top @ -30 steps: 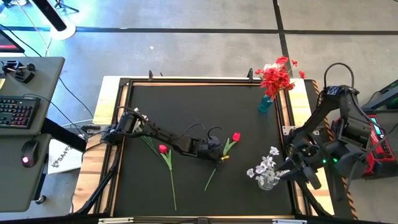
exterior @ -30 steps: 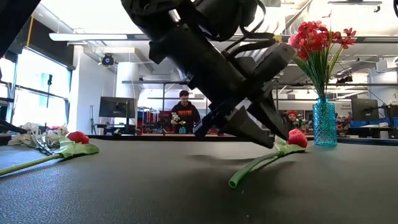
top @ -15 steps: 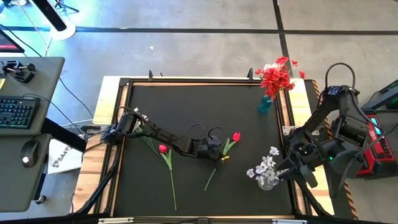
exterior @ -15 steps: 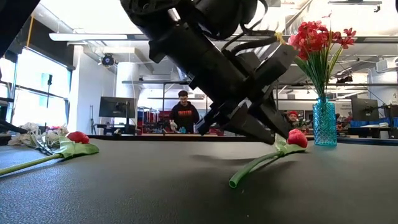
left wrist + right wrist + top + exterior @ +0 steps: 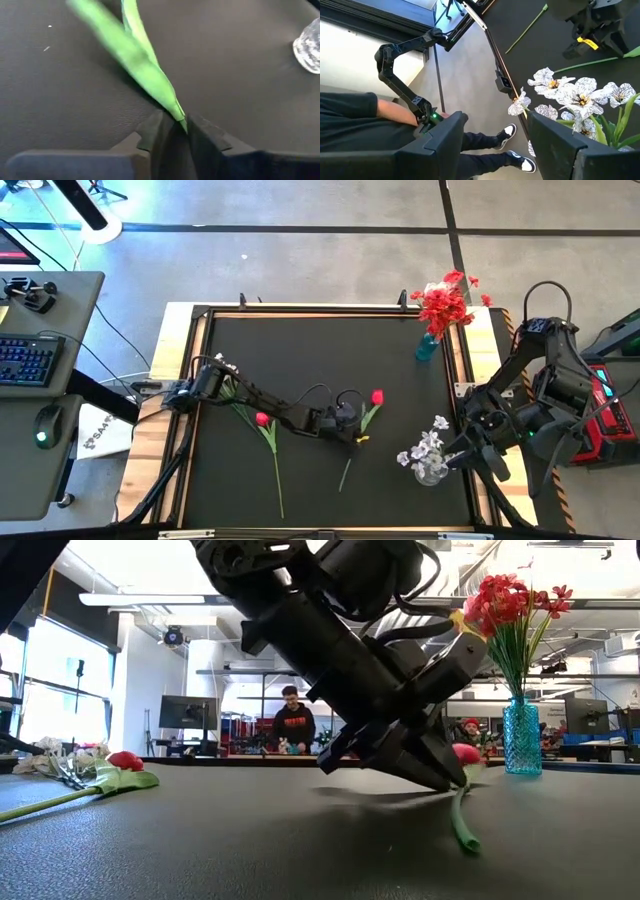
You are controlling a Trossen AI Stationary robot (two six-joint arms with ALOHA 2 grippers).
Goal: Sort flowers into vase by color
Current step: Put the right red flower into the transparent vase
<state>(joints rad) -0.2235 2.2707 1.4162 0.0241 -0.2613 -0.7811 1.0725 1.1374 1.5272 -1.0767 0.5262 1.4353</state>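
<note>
The red bud flower's stem slants across my left gripper's fingers at the leaf joint. Next, I open, turn in line and pinch the stem lower (image 5: 345, 474).
A red bud flower (image 5: 377, 397) on a thin green stem lies mid-table, and my left gripper (image 5: 352, 434) is closing on that stem. A second red bud flower (image 5: 262, 419) lies flat on the mat to the left, its stem pointing at the near edge. A clear vase with white blossoms (image 5: 428, 455) stands near the right edge. A teal vase with red blossom clusters (image 5: 438, 305) stands at the far right corner. My right gripper (image 5: 497, 145) is open, hovering just right of the white blossoms (image 5: 575, 97). My left gripper holds its two fingers (image 5: 157, 132) slightly apart around the red bud flower's stem (image 5: 176, 112), not yet pinching it, where a green leaf joins it, partway below the bud. The fingers slant down from the table's left, across the stem. The stem's lower end (image 5: 468, 838) rests on the mat.
A few more flowers lie at the table's left edge by the left arm's base (image 5: 222, 368). The wooden table frame (image 5: 175, 340) surrounds the black mat. A desk with a keyboard (image 5: 25, 360) stands to the left. People show in the room behind (image 5: 291, 720).
The red bud flower has turned about at my left gripper. Its lower stem end swung toward the near edge and now points at the low camera. The bud shifted slightly toward the table's left. The left gripper tipped lower over the mat.
</note>
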